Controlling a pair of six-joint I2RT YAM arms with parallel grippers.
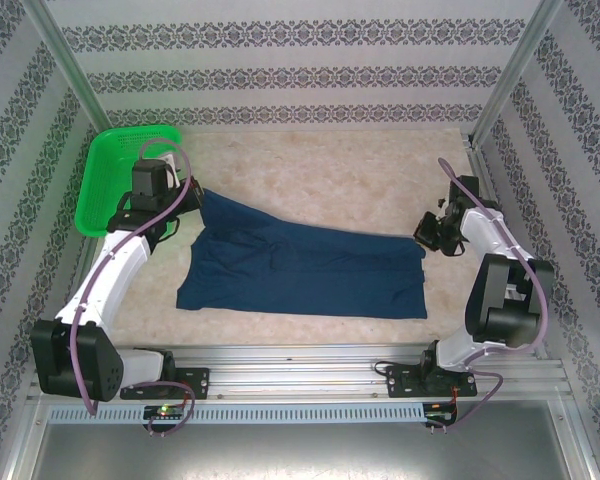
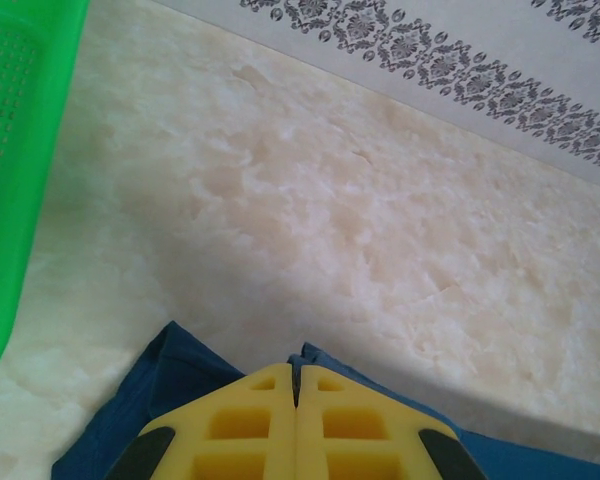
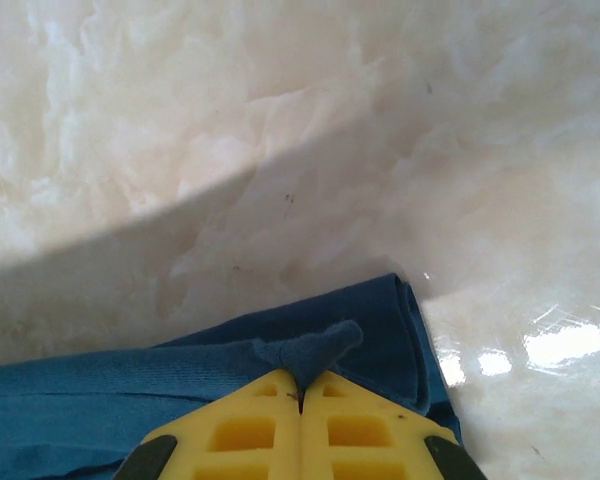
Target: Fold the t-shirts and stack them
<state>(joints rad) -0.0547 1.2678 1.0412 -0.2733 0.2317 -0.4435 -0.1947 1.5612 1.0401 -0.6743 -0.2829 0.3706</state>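
Observation:
The robot's right gripper pinches only a small tuft of the t-shirt's top layer, so it should lower, open and take the far corner's doubled edge (image 3: 396, 296) before it lifts.
One dark navy t-shirt (image 1: 300, 265) lies spread across the middle of the table, folded lengthwise, no print showing. My left gripper (image 1: 188, 194) is at its far left corner, yellow fingers pressed together on a ridge of the blue cloth (image 2: 170, 385) that rises between the tips of the left gripper (image 2: 297, 372). My right gripper (image 1: 427, 233) is at the shirt's far right corner. In the right wrist view the right gripper (image 3: 301, 386) is shut, and a small tuft of the t-shirt (image 3: 320, 348) pokes out beyond its tips, with the doubled edge just past it.
A green mesh basket (image 1: 105, 175) stands at the back left, close to the left gripper, and its wall (image 2: 10, 150) fills the left edge of the left wrist view. Patterned walls enclose the table on three sides. Bare pale tabletop (image 1: 330, 175) lies behind the shirt.

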